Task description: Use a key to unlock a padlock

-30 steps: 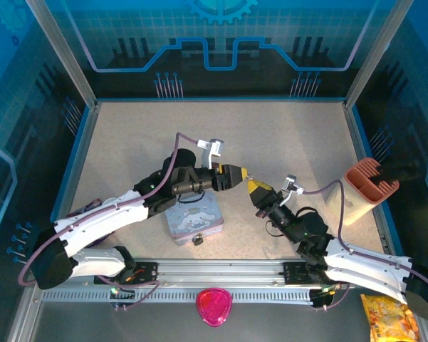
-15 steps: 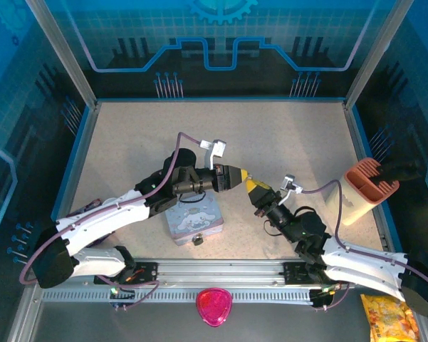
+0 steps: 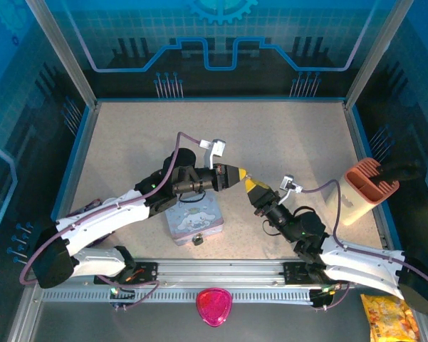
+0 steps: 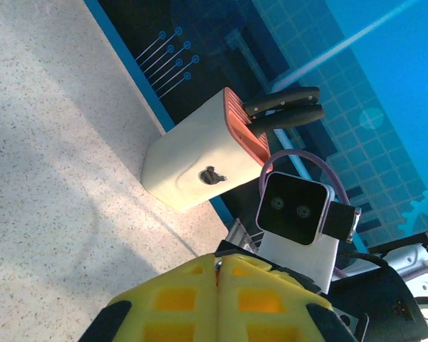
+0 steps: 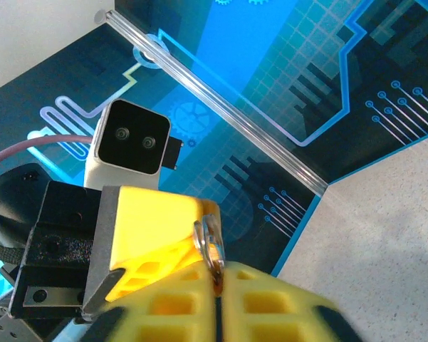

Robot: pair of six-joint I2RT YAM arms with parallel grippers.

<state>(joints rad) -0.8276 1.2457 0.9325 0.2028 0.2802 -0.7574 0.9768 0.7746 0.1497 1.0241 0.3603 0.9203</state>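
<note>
The key's silver loop pokes out from the fingers of the robot's right gripper, so the left gripper needs to hold the key while the right gripper takes the loop [image 5: 214,260], leaving the key's blade free.
My left gripper [image 3: 241,175] and right gripper [image 3: 251,184] meet tip to tip above the table's middle. The key [image 5: 212,246] is tiny; its silver loop sticks up from between the right gripper's [image 5: 218,274] yellow pads, which stand almost together on its loop end. The left gripper's [image 4: 218,260] pads are pressed shut, with a speck of the key's metal [image 4: 218,264] at their seam. The padlock [image 3: 197,241] is a small dark block at the front edge of the pale blue tin [image 3: 192,214], below the left forearm. Its shackle is too small to make out.
A cream holder with a salmon top [image 3: 359,191] and black handles stands at the right wall and appears as the cream holder [image 4: 192,164] in the left wrist view. A pink object [image 3: 214,306] and a snack bag [image 3: 388,317] lie in front of the rail.
The two grippers have stayed tip to tip and hardly moved. The left gripper has stayed closed. The right arm has shifted slightly left.
</note>
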